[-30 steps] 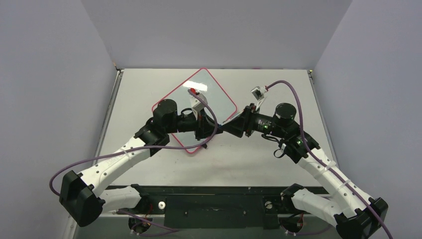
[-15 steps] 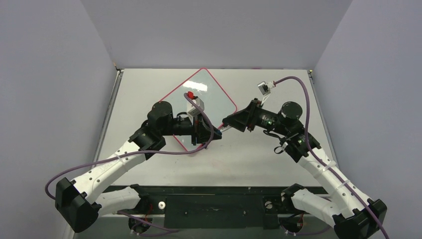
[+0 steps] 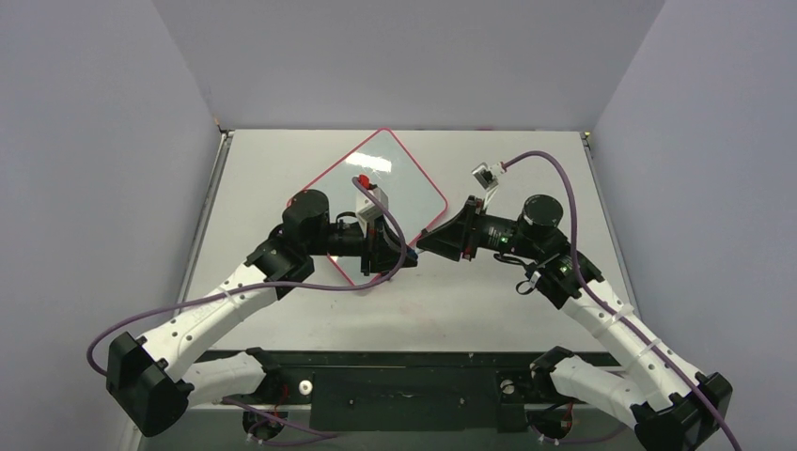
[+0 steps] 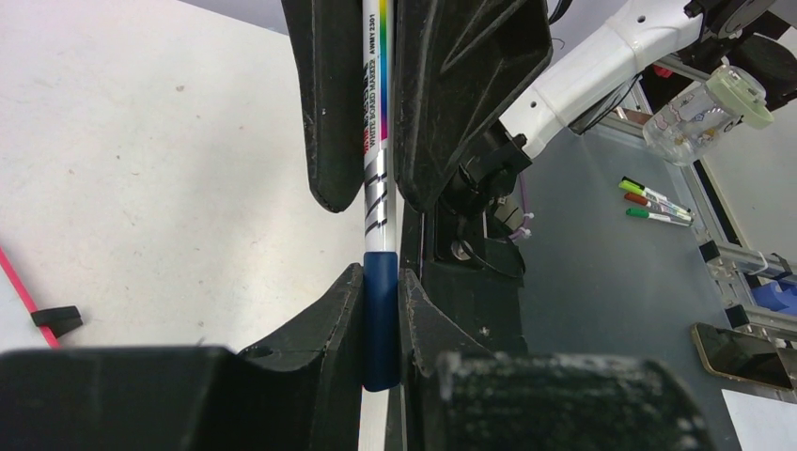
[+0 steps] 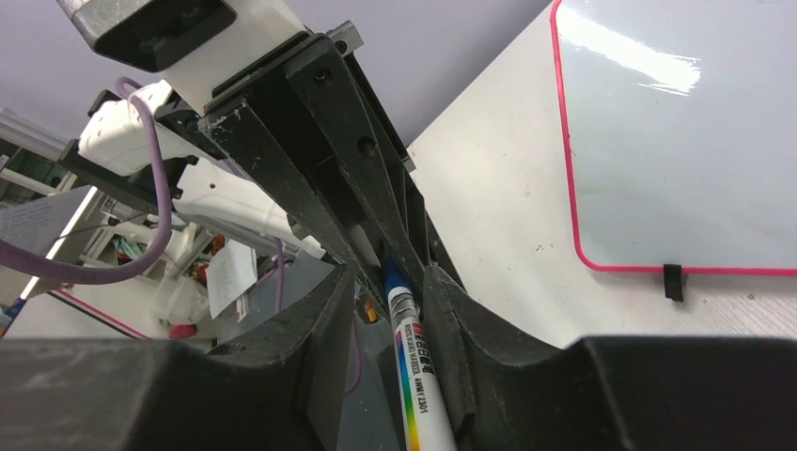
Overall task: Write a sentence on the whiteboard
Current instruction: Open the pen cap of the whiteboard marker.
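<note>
Next, my left gripper puts the blue cap down on the bare table [image 3: 442, 284] [image 4: 216, 272] in front of the whiteboard's black clip.
The whiteboard [image 3: 395, 174] lies tilted at the table's far centre, glossy white with a red-pink rim; it also shows in the right wrist view [image 5: 677, 141]. No lettering shows on it. My two grippers meet tip to tip just off its near right edge. My left gripper [image 3: 398, 248] is shut on the blue cap [image 4: 381, 319] of a white whiteboard marker [image 4: 376, 122]. My right gripper [image 3: 426, 241] is shut on the marker's white barrel [image 5: 419, 376]. The marker is held level above the table between them.
A small black clip [image 5: 673, 281] sits on the whiteboard's rim. The left arm's wrist hangs over the board's left part. Purple cables loop beside both wrists. Bare table [image 3: 489, 301] lies in front of and right of the grippers.
Half a second ago my right gripper had drawn back to the upper right, away from the left gripper. It has moved back and meets the left gripper at the marker again.
</note>
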Robot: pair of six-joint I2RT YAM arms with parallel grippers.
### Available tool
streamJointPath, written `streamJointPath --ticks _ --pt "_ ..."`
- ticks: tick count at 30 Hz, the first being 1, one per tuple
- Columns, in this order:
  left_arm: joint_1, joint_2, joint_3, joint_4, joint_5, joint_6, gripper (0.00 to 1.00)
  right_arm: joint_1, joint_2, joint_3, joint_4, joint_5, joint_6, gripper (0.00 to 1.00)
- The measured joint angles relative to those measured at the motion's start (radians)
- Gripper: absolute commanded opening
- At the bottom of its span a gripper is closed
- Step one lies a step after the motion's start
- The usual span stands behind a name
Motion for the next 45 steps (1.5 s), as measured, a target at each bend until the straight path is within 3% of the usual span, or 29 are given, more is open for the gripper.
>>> streamJointPath --ticks 15,22,25,39,45 --pt "0.006 0.011 0.023 -0.087 0.024 0.039 0.0 0.018 0.0 0.0 -0.113 -0.002 -0.082 0.21" --pt "0.007 0.017 0.026 -0.1 0.039 0.054 0.0 0.021 0.0 0.001 -0.121 -0.004 -0.085 0.1" --pt "0.01 0.019 0.026 -0.105 0.051 0.066 0.0 0.026 0.0 0.001 -0.121 -0.008 -0.085 0.0" --pt "0.02 0.019 0.026 -0.113 0.069 0.071 0.0 0.038 -0.008 0.001 -0.129 0.013 -0.079 0.0" --pt "0.033 -0.004 -0.003 -0.03 0.026 0.047 0.0 -0.028 -0.056 -0.003 -0.122 0.047 -0.023 0.0"
